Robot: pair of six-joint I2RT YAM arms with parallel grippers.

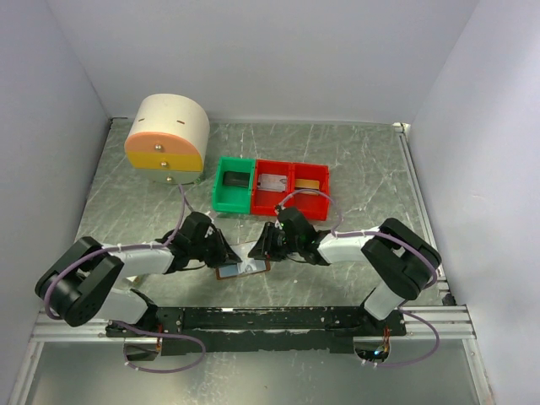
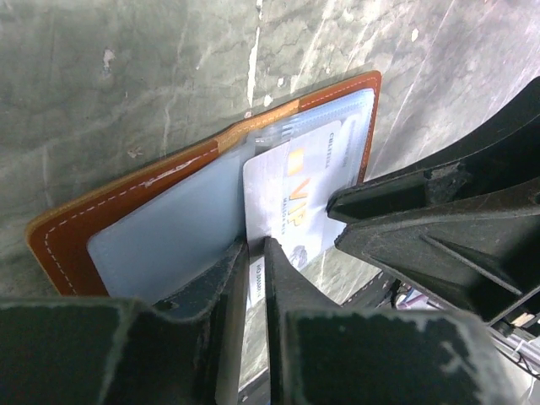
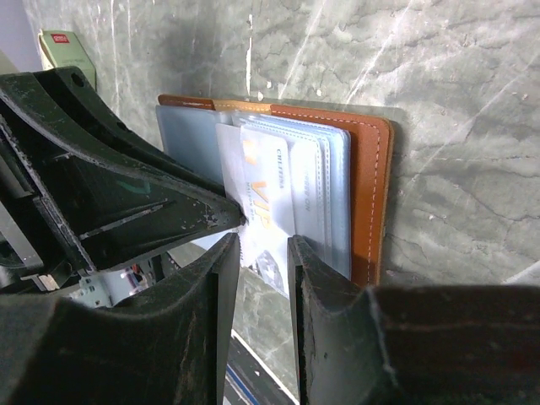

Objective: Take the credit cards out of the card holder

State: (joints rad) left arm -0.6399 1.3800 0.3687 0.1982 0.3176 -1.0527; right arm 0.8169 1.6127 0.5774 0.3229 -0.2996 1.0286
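Observation:
The white credit card lies almost flat, barely in my left fingers; I need to open, pinch its edge (image 2: 246,215) deeper, lift it out.
The brown card holder (image 1: 245,270) lies open on the grey table between both grippers, its pale-blue panel (image 2: 160,245) and clear sleeves (image 3: 325,181) facing up. A white credit card (image 2: 287,194) with orange "VIP" lettering sticks partway out of the sleeves. My left gripper (image 2: 256,245) is shut on that card's near edge; it comes in from the left in the top view (image 1: 226,257). My right gripper (image 3: 263,240) stands with its jaws apart at the holder's right half. One finger (image 3: 321,278) sits over the sleeves, and the card's corner (image 3: 266,253) shows in the gap.
A cream drawer unit (image 1: 167,135) with orange and yellow fronts stands at the back left. A green bin (image 1: 234,184) and two red bins (image 1: 291,187) sit just behind the grippers. The arms' black mounting rail (image 1: 295,319) runs along the near edge.

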